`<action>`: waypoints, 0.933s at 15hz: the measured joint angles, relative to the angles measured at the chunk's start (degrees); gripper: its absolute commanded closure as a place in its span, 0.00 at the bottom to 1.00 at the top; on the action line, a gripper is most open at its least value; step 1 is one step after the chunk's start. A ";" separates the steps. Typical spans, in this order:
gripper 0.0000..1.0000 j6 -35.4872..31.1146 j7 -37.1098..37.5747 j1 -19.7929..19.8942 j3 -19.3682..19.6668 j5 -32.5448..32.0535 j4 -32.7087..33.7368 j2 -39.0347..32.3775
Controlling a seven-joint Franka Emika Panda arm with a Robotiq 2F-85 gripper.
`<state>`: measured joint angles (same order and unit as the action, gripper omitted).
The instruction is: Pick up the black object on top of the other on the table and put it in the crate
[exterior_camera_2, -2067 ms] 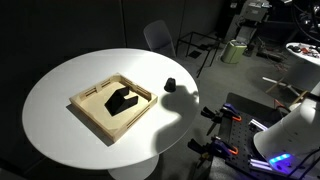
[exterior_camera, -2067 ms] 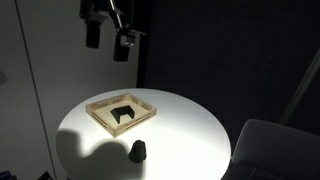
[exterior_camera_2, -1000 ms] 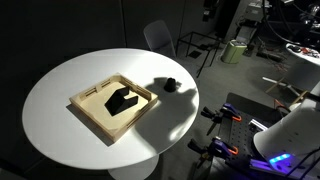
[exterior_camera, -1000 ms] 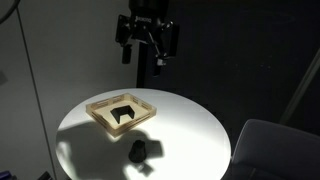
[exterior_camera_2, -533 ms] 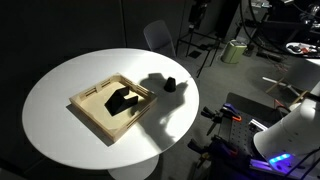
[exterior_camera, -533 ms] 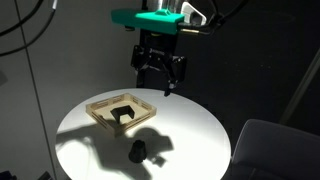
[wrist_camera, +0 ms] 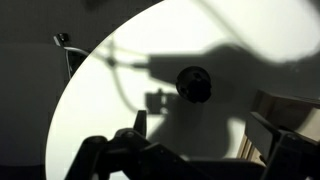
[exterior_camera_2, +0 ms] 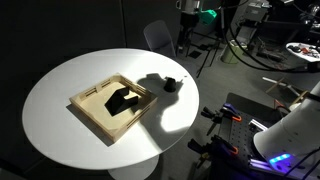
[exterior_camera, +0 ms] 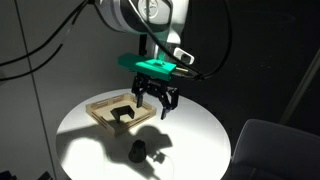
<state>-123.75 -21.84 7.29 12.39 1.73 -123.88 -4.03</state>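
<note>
I need to close my gripper on the sides of the small black object [exterior_camera: 138, 148] [wrist_camera: 193, 83], just above the flat piece under it.
The small black object [exterior_camera: 138, 152] sits on the round white table [exterior_camera: 190, 135] near its edge, beside the crate. It also shows in the other exterior view [exterior_camera_2: 172, 83] and the wrist view [wrist_camera: 193, 83]. I cannot tell the flat piece under it apart from it. The light wooden crate [exterior_camera: 100, 120] [exterior_camera_2: 88, 108] lies on the table; its corner shows in the wrist view [wrist_camera: 290, 103]. My gripper [exterior_camera: 152, 108] [wrist_camera: 205, 135] is open and empty, hanging above the table, apart from the black object.
A larger black arch-shaped block [exterior_camera: 122, 113] [exterior_camera_2: 122, 100] lies inside the crate. A grey chair [exterior_camera: 270, 145] stands close to the table. Lab gear and clamps [exterior_camera_2: 225, 115] sit beyond the table's edge.
My arm has come down from high above and swung over the table. Its shadow now falls around the black object. Nothing on the table has moved.
</note>
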 measured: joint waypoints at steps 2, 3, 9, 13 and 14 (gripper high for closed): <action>0.00 -0.73 0.04 0.06 -0.70 0.03 -0.83 -1.26; 0.00 -0.73 0.04 0.11 -0.85 0.03 -0.81 -1.45; 0.00 -0.73 0.04 0.41 -0.95 0.03 -0.70 -1.42; 0.00 -0.73 -0.45 0.44 -1.43 -0.01 0.37 -1.63; 0.00 -0.73 -0.83 0.43 -1.79 -0.01 1.19 -2.00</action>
<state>-124.48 -22.66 7.73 10.61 1.72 -122.69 -6.03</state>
